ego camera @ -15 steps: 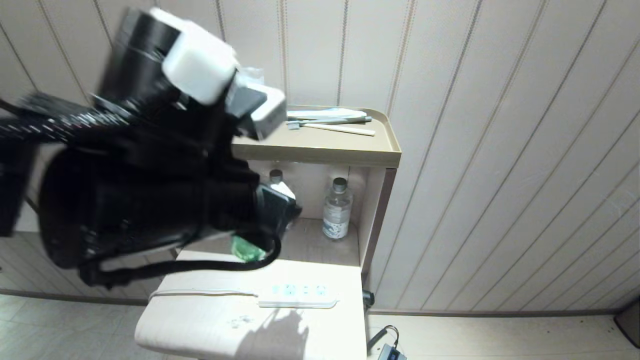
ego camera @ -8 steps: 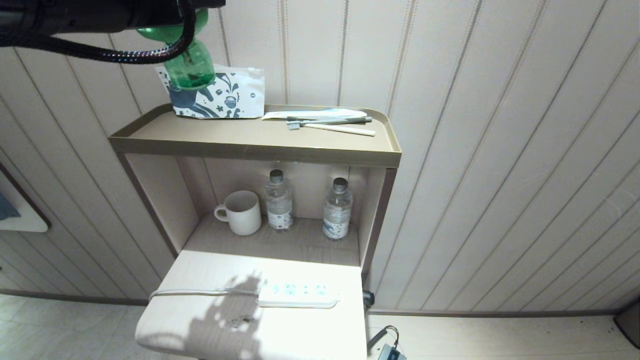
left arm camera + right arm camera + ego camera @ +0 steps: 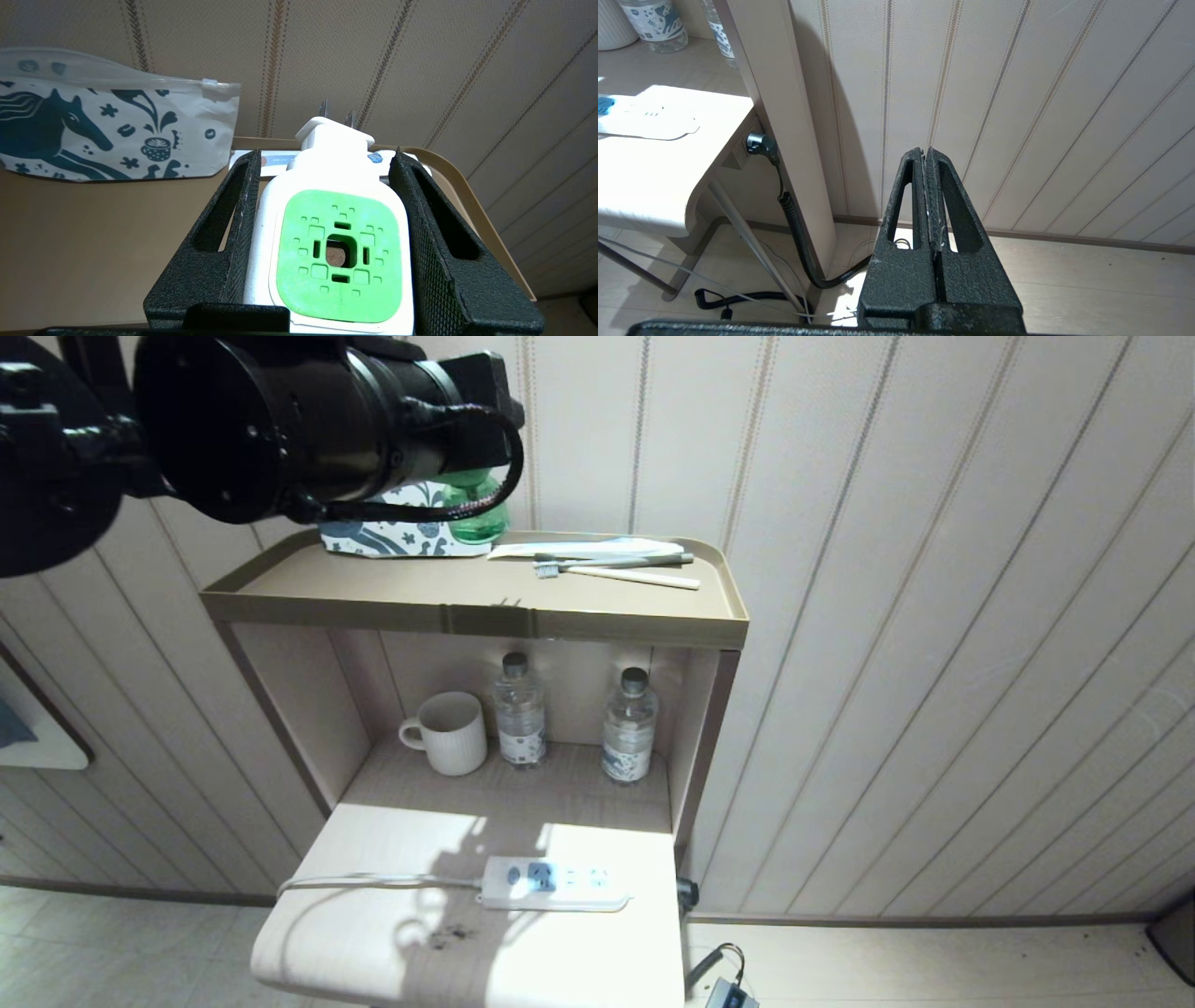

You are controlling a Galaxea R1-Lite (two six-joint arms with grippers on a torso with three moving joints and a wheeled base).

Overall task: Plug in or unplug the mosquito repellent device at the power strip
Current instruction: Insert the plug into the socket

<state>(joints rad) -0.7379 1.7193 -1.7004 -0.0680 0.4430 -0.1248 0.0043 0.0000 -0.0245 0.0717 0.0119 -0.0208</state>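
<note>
My left gripper is holding the mosquito repellent device. Next, I let go of it near the front rim of the brown top tray [image 3: 499,599], beside the toothbrush.
My left gripper [image 3: 325,151] is shut on the mosquito repellent device [image 3: 341,252], its black fingers pressing both white sides. The device's green vented face is toward the wrist camera and its metal prongs [image 3: 336,113] point at the wall. In the head view its green bottle [image 3: 476,520] hangs just over the back of the top tray, beside the printed pouch. The white power strip [image 3: 555,885] lies on the low table below with nothing plugged into it. My right gripper [image 3: 926,150] is shut and empty, parked low beside the table.
The brown top tray [image 3: 373,597] holds a printed pouch [image 3: 392,534] and a toothbrush [image 3: 616,563]. A mug [image 3: 451,733] and two water bottles [image 3: 520,709] stand in the niche. The strip's white cord [image 3: 373,882] runs left. A coiled black cable [image 3: 798,238] hangs by the table leg.
My left arm rose with the device from just above the low table to high at the top left. It then moved right and down over the top tray.
</note>
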